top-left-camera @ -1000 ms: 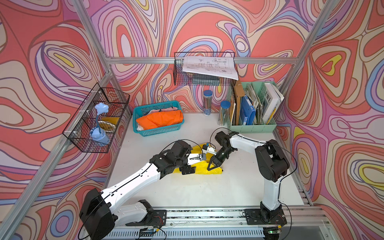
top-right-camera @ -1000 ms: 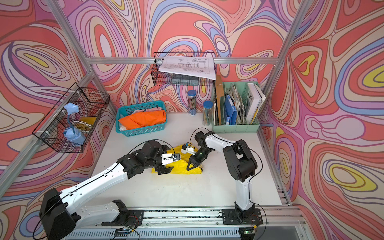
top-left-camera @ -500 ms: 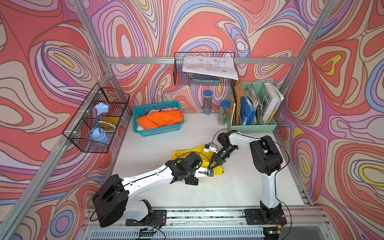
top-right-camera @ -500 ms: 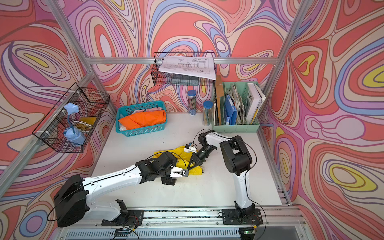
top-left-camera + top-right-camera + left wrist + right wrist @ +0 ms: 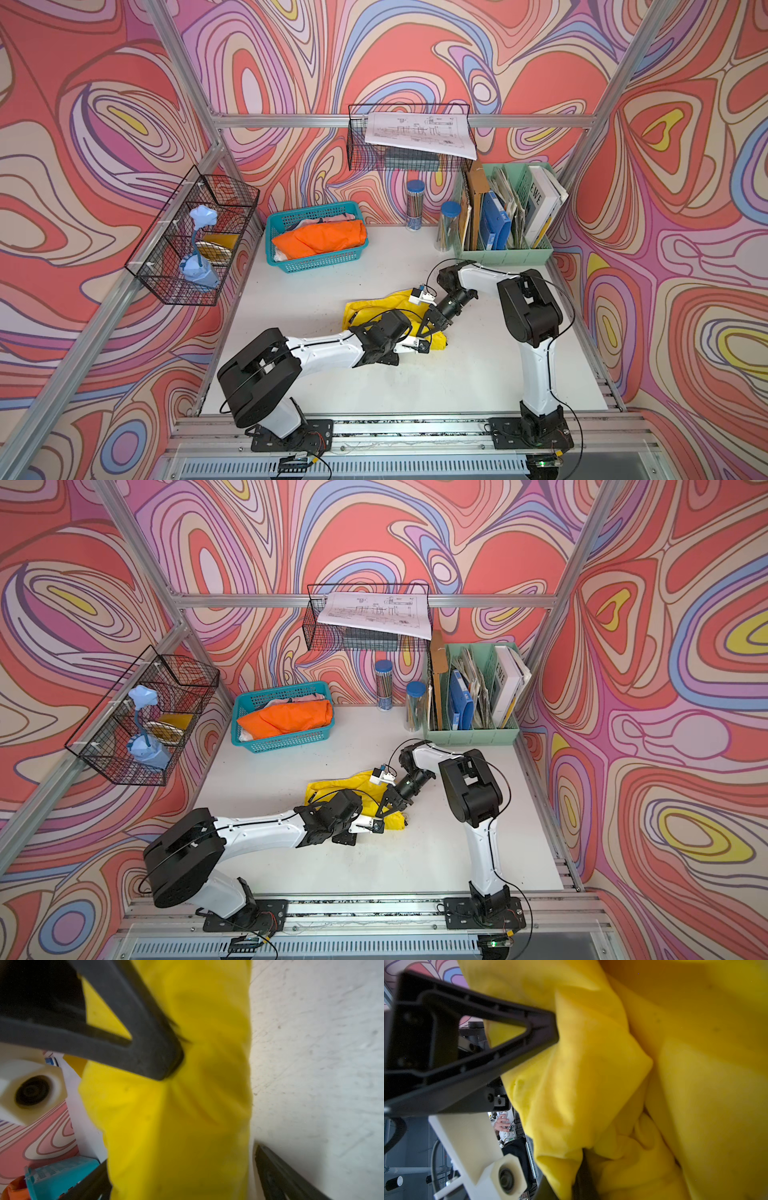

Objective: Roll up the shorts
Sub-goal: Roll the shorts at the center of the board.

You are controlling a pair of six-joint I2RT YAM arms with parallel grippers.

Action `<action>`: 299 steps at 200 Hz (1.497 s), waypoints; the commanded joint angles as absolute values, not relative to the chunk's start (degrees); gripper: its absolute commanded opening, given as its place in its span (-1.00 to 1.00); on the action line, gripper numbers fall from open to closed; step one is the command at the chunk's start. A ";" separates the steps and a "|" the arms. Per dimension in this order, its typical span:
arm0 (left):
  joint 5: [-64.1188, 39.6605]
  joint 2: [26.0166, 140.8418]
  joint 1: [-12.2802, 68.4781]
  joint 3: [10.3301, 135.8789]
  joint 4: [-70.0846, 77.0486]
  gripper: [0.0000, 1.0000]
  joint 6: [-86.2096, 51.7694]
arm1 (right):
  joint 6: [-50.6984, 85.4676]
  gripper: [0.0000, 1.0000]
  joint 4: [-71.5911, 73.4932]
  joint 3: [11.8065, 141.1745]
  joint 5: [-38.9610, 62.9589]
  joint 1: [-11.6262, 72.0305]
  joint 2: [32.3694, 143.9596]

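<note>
Next, my right gripper backs off from one end of the yellow shorts, as my left gripper already has its fingers near their middle (image 5: 390,303) and will hold the shorts there.
The yellow shorts (image 5: 374,305) (image 5: 328,787) lie bunched in the middle of the white table, and both arms are at the shorts, the left near their middle and the right at their right end. My left gripper (image 5: 420,344) (image 5: 376,827) is open. In the left wrist view its dark fingers (image 5: 278,1178) straddle a rolled band of the shorts (image 5: 176,1126). My right gripper (image 5: 430,326) (image 5: 386,806) reaches down from the back right and is shut on a fold of the shorts (image 5: 571,1084). The cloth drapes over it and hides most of the jaws. Its finger (image 5: 145,1043) presses into the roll.
A teal basket (image 5: 320,264) with an orange garment stands at the back left. A green file organiser (image 5: 505,253) and two blue-capped tubes (image 5: 449,224) stand at the back right. Black wire baskets hang on the left wall (image 5: 191,237) and back wall (image 5: 407,141).
My left arm has come down to the shorts, with its open gripper now beside the right one. The right gripper has stayed shut on the cloth.
</note>
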State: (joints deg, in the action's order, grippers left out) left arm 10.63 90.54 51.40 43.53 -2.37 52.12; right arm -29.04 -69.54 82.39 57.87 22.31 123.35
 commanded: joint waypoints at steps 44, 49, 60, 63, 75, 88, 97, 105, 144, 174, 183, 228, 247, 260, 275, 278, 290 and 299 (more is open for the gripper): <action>8.00 92.24 47.67 46.16 -9.02 -0.60 50.80 | -28.78 -0.80 -66.81 79.92 52.35 21.97 123.25; 7.70 91.98 47.40 46.42 -9.78 -0.68 50.59 | -28.27 -0.61 -66.15 79.67 52.20 21.92 123.06; 6.92 91.45 46.90 47.15 -11.78 -0.82 50.05 | -27.10 0.72 -64.97 79.31 51.66 21.64 122.87; 6.62 91.35 46.83 47.37 -12.23 -0.85 49.94 | -26.84 0.93 -64.66 79.21 51.61 21.50 122.85; 5.36 91.01 46.59 47.72 -13.79 -0.90 49.41 | -25.27 0.96 -62.95 78.70 50.82 20.97 122.42; 4.56 91.01 46.58 47.96 -14.75 -0.96 49.19 | -21.68 0.96 -59.73 77.74 48.87 20.04 121.60; 3.84 90.98 46.57 48.25 -16.74 -0.97 48.96 | -18.81 0.96 -57.12 77.06 47.84 18.71 120.41; 3.30 90.81 46.60 48.39 -17.65 -0.97 48.85 | -15.64 0.96 -54.07 76.08 46.49 17.06 119.04; 1.24 88.87 46.56 49.46 -21.34 -0.98 48.13 | -6.74 0.96 -47.51 74.21 36.00 9.67 110.77; -0.39 88.25 46.41 50.51 -23.93 -0.98 47.40 | -4.35 0.96 -45.48 73.37 27.37 8.36 106.23; -1.30 88.29 46.24 50.95 -24.93 -0.98 47.05 | -3.70 0.96 -43.52 72.11 24.61 8.36 104.00; -9.24 91.76 42.64 56.77 -32.76 -0.99 45.90 | -7.00 0.96 -33.09 62.74 17.82 8.68 89.77; -10.15 94.34 41.72 59.69 -36.12 -1.00 45.73 | -8.44 0.96 -28.49 58.19 15.47 10.26 83.72; -11.21 95.93 41.15 61.68 -38.26 -1.00 45.31 | -10.07 0.96 -25.05 55.34 11.83 13.19 79.82; -13.52 97.87 40.04 64.15 -41.51 -1.00 44.92 | -12.36 0.96 -21.42 52.10 4.50 18.50 76.01; -14.06 98.36 39.85 64.88 -42.50 -1.00 44.91 | -12.32 0.96 -20.72 51.56 2.42 19.66 75.42; -15.02 100.29 39.01 67.11 -44.99 -1.00 44.52 | -10.20 0.96 -17.50 49.36 -7.16 23.61 72.91; -16.02 101.55 38.57 68.39 -46.55 -1.00 44.63 | -9.15 0.96 -15.88 48.05 -11.12 24.93 71.13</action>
